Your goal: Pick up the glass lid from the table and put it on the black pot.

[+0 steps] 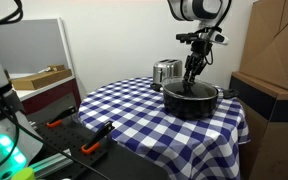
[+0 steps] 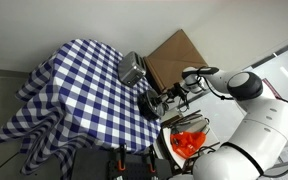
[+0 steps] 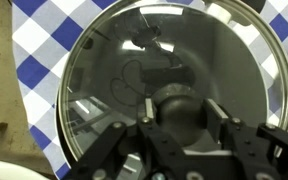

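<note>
Next, I release the glass lid, now lying flat over the pot's inside, on the black pot's open top (image 1: 198, 87), near the silver toaster.
The glass lid (image 3: 119, 55) fills the wrist view, lying flat with its metal rim over the dark inside of the black pot (image 1: 192, 103). My gripper (image 3: 182, 104) is straight above it with both fingers tight against the lid's black centre knob. In both exterior views the gripper (image 1: 191, 76) reaches down into the top of the pot, which stands near the edge of the checkered table (image 1: 134, 115). The pot (image 2: 150, 104) and gripper (image 2: 164, 98) are small there, and the lid itself is hard to make out.
A shiny silver toaster (image 1: 166, 71) stands just behind the pot, also in an exterior view (image 2: 131, 68). A brown cardboard box (image 1: 279, 40) stands close beside the table. A grey workbench with orange tools (image 1: 89, 140) is at the front.
</note>
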Robot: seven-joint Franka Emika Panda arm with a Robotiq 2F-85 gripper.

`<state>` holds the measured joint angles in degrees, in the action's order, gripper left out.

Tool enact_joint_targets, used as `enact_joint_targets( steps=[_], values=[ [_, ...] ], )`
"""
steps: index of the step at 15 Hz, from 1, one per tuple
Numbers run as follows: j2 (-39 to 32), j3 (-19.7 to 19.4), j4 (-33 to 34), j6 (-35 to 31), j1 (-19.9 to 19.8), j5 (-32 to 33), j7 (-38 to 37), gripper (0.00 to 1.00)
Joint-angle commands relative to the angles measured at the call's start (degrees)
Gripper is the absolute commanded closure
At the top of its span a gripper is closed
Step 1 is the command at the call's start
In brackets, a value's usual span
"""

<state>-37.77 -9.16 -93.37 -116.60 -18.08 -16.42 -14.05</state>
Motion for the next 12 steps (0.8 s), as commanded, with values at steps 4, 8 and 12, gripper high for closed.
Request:
enact_joint_targets(
  steps=[4, 8, 12],
  values=[
    [0.30, -2.74, 2.07, 3.17, 2.25, 3.30, -4.97, 0.75],
    [0.25, -3.26, 2.26, 3.13, 2.98, 4.59, -6.78, 0.75],
    [-0.58, -3.22, 2.54, 2.60, 3.63, 5.52, -7.41, 0.75]
  ],
)
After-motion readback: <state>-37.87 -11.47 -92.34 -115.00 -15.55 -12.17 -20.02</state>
